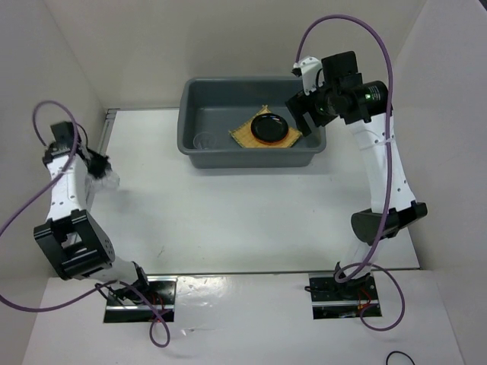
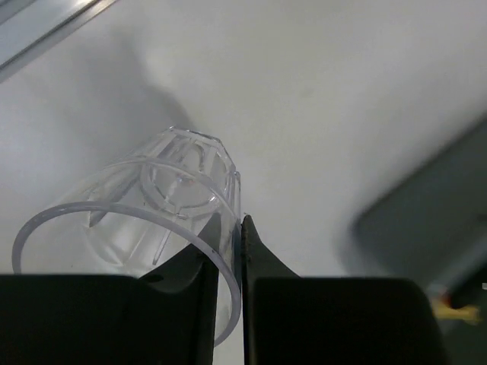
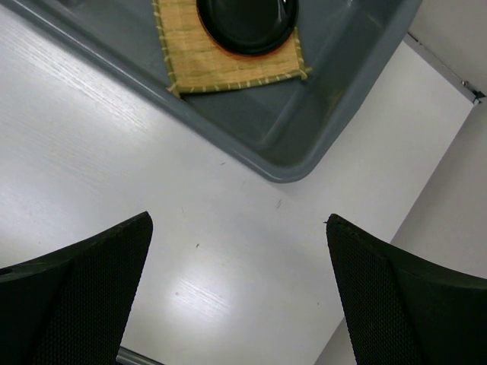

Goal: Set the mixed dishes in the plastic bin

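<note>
The robot's left gripper should release its clear glass cup on the bottom of the bin, just behind the other clear glass cup (image 1: 203, 122).
The dark grey plastic bin (image 1: 194, 148) stands at the back centre. Inside lie the tan bamboo mat (image 1: 242, 137) and, on it, the black plate (image 1: 269, 127); a thin orange plate rim (image 3: 230, 52) shows under the black plate (image 3: 247, 23). A clear glass cup (image 1: 204, 141) stands in the bin's left part. My left gripper (image 1: 103, 169) is at the far left of the table, shut on the wall of another clear glass cup (image 2: 152, 205), one finger inside it and one outside. My right gripper (image 1: 307, 114) is open and empty above the bin's right end.
White walls enclose the table on the left, back and right. A metal rail (image 1: 106, 129) runs along the left edge near my left gripper. The bin's corner (image 3: 304, 163) lies just beyond my right fingers (image 3: 84, 289). The bin shows blurred in the left wrist view (image 2: 426, 220).
</note>
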Available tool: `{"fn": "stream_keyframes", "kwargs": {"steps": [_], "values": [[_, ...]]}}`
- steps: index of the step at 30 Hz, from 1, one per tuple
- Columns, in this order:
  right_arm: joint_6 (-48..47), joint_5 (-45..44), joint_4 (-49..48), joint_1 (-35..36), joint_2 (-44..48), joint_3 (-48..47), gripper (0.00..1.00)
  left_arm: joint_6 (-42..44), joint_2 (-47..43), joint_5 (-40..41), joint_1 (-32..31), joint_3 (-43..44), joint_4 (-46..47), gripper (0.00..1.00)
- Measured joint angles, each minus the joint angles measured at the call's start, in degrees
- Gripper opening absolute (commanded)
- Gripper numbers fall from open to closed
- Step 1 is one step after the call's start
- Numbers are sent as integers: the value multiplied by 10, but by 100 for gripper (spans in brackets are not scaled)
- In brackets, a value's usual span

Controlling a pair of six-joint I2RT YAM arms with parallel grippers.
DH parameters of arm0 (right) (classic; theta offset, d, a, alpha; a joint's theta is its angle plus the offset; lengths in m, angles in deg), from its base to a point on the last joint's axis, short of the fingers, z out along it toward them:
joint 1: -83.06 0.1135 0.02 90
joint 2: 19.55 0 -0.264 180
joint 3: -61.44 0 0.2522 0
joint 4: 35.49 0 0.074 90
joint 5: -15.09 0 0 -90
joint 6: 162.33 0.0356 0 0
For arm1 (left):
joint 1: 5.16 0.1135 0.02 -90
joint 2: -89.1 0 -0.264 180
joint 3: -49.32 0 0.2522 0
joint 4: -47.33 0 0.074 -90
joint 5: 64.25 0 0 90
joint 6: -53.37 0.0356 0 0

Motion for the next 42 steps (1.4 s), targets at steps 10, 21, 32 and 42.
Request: {"fn": "stream_keyframes", "kwargs": {"steps": [10, 21, 32, 42], "values": [[-10, -50, 1, 0, 63, 84, 98, -161, 31, -144, -49, 219, 241, 0], [-19, -87, 1, 0, 83, 87, 96, 19, 537, -81, -306, 921, 55, 0], [-23, -107, 0, 0, 85, 90, 96, 130, 673, 27, -429, 1027, -103, 0], [-25, -115, 0, -32, 103, 121, 96, 141, 751, 84, -435, 1026, -145, 1]]}}
